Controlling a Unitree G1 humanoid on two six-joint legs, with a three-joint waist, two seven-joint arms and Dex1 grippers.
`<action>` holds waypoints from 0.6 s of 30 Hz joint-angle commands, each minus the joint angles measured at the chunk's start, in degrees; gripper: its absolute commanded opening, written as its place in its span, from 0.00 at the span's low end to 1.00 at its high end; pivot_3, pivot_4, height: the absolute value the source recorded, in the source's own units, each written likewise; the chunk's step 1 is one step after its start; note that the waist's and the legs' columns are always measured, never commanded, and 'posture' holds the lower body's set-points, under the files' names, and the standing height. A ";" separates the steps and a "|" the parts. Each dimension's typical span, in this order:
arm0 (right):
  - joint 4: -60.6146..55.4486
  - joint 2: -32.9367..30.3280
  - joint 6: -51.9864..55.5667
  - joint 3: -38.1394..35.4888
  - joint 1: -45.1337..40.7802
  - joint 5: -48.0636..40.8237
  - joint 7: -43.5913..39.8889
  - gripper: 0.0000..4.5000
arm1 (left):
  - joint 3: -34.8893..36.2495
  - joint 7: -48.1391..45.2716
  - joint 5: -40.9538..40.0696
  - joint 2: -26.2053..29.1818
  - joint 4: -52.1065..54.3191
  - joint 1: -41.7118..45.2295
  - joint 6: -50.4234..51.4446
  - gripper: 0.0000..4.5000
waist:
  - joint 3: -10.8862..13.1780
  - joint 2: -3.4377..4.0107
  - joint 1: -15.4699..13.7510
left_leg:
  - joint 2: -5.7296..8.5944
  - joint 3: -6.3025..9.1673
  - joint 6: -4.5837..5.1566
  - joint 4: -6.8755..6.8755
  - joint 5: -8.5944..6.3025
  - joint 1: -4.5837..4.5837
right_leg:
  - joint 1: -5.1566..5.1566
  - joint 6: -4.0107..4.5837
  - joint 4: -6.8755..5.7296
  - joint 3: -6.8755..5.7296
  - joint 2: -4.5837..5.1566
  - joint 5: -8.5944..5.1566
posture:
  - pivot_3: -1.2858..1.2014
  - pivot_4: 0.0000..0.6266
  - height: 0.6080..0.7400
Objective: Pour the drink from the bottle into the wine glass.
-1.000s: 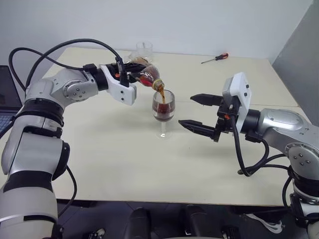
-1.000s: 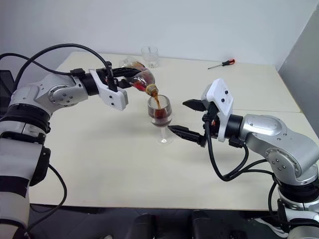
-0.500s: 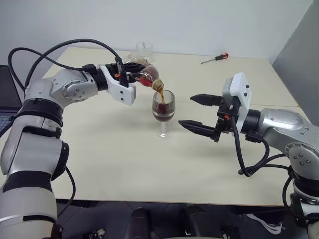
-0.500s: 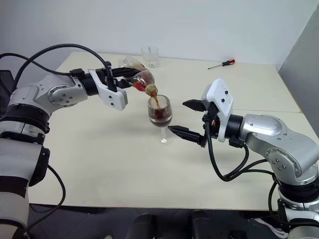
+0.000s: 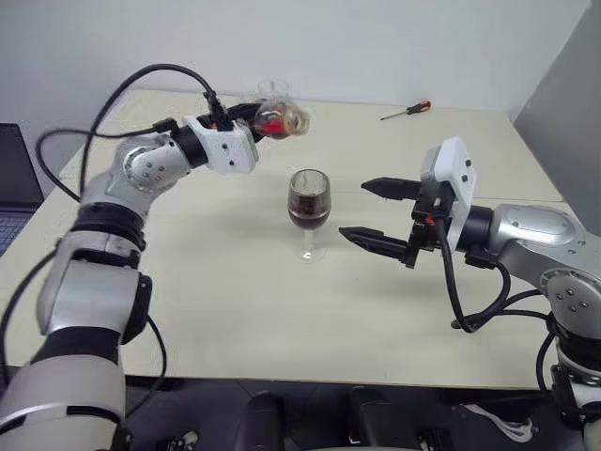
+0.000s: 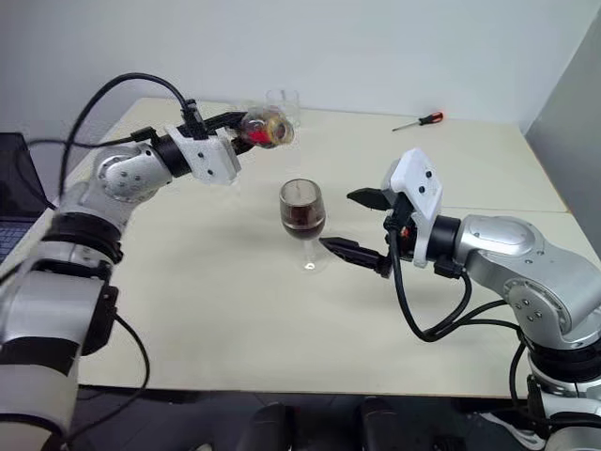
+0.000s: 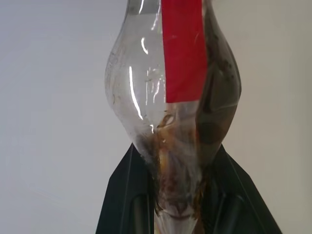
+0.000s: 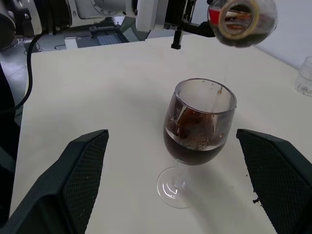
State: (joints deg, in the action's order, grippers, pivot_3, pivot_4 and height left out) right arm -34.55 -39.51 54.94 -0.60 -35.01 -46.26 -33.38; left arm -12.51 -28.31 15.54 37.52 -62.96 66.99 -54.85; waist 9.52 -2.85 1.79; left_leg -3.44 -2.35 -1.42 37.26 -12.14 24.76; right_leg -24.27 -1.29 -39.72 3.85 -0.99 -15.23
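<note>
My left gripper has the bottle in its hold. It is held roughly level above and behind the glass. Next, I let go of it on the table [image 5: 199, 216] between laptop and wine glass, nearer the wine glass.
The wine glass [image 5: 308, 201] stands upright mid-table, its bowl about half full of the dark drink [image 8: 195, 147]. My left gripper [image 5: 246, 129] is shut on the bottle [image 5: 281, 120], holding it roughly level, above and behind the glass and to its left. The open mouth of the bottle [image 8: 241, 18] points toward my right arm. In the left wrist view the black fingers [image 7: 127, 197] clamp the bottle [image 7: 146, 97], which has a red label and dark residue inside. My right gripper [image 5: 355, 209] stands open just right of the glass, not touching it.
A short clear tumbler [image 5: 272, 91] sits at the far edge behind the bottle. A red-handled screwdriver [image 5: 407, 110] lies at the back right. A laptop [image 5: 13, 183] is at the table's left edge. The cream table [image 5: 235, 310] has bare room in front.
My left gripper has rolled the bottle back from its downward tilt and lifted it up and away from the glass's rim. The stream has stopped. My right gripper has stayed still.
</note>
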 commanded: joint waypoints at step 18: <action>5.59 2.22 -3.09 -1.52 -3.01 3.49 -0.01 1.00 | 25.75 14.92 -25.85 -11.90 33.05 -30.29 45.14 0.17 | -0.03 0.05 -0.30 | 0.01 0.38 0.00 0.35 0.00 0.02 | 0.16 0.02 -0.18 -0.19 -0.01 -0.02 | 0.52 0.24 1.00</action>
State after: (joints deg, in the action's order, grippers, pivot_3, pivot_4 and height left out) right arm -28.34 -37.37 52.83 -0.55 -36.18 -42.73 -33.52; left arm 11.96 -15.27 -9.16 25.97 -33.28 36.50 -9.91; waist 9.49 -2.80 1.48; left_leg -3.41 -1.97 -1.41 37.64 -12.15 24.78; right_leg -24.10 -1.27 -39.90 3.66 -0.99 -15.25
